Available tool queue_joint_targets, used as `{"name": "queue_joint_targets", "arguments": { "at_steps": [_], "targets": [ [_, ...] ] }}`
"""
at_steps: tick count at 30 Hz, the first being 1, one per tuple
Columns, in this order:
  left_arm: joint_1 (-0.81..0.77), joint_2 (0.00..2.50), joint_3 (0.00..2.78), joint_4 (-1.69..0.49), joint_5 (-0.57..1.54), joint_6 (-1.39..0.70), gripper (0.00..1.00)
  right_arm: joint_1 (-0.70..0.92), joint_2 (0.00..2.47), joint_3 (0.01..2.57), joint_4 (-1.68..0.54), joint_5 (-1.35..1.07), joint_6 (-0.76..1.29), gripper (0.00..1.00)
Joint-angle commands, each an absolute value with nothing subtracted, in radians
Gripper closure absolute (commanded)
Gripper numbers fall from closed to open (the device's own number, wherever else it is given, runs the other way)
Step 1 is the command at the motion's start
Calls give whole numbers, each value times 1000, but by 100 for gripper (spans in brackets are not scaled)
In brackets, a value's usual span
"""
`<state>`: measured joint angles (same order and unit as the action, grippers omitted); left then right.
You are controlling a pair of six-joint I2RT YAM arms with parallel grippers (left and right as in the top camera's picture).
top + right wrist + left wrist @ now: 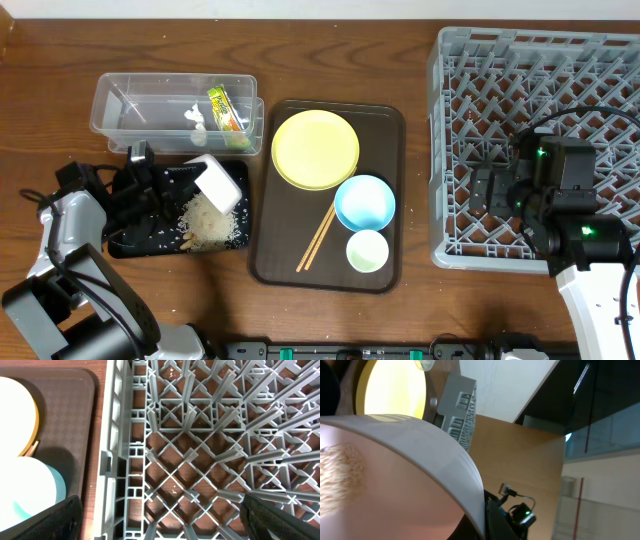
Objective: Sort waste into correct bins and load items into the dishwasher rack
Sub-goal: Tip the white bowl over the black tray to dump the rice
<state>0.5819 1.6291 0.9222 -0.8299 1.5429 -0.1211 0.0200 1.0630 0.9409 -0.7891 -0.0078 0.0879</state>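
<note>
I should open my left gripper and leave the white bowl on the serving tray (281, 209) beside the chopsticks, close to the yellow plate.
My left gripper (192, 180) is shut on the rim of the white bowl (220, 183), holding it tipped over the black tray (130, 245). The rice-like scraps (208, 222) lie heaped in that tray. In the left wrist view the bowl (410, 460) fills the lower left of the frame, with a blurry patch of scraps inside. The snack wrapper (226, 108) and the tissue (196, 117) lie in the clear tub (150, 110). My right gripper (490, 190) is open and empty over the front left part of the dishwasher rack (560, 70), whose lattice (200, 435) shows between the fingers (160, 520).
A dark brown serving tray (385, 125) holds the yellow plate (315, 148), the light blue bowl (364, 202), the pale green cup (366, 250) and the chopsticks (318, 238). The rack's left wall stands close beside this tray.
</note>
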Motion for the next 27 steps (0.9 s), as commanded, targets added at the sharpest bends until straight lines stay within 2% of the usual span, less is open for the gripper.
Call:
{"name": "queue_joint_targets", "arguments": {
  "at_steps": [1, 9, 18, 21, 24, 27],
  "targets": [
    [588, 1636, 920, -833, 1573, -232, 94, 26, 1063, 959, -791, -12, 92, 1],
    [589, 1636, 920, -817, 1573, -248, 94, 26, 1063, 959, -798, -12, 92, 1],
    [588, 1634, 920, -776, 1573, 246, 94, 26, 1063, 959, -801, -12, 92, 1],
    [589, 1634, 920, -767, 1565, 328, 94, 26, 1063, 959, -801, -12, 92, 1],
    [591, 1634, 920, -751, 1499, 316, 94, 26, 1063, 959, -801, -12, 92, 1],
    [591, 1634, 920, -755, 1543, 224, 94, 26, 1063, 959, -801, -12, 92, 1]
  ]
}}
